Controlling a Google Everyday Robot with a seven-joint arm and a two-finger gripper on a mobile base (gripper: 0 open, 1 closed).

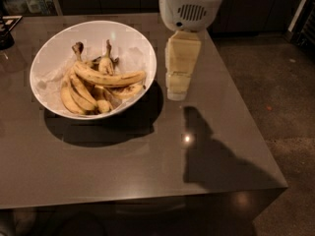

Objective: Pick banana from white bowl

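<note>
The gripper needs to next move to the middle of the longest banana [112, 79], across the top of the pile in the white bowl, and close there.
The white bowl [51, 63] sits on the left part of the dark table and holds several yellow bananas. The banana [110, 77], the longest one, lies across the top of the pile, curved, with brown speckles and its dark stem end at the upper left. My gripper [177, 93] hangs point-down from the white arm housing, just right of the bowl's rim and above the table. It is outside the bowl and touches no banana.
The grey table [147, 166] has its right edge near the gripper and its front edge below. The gripper's shadow falls on the table to its lower right. Dark objects [7, 31] stand at the far left. Bare floor [275, 97] lies to the right.
</note>
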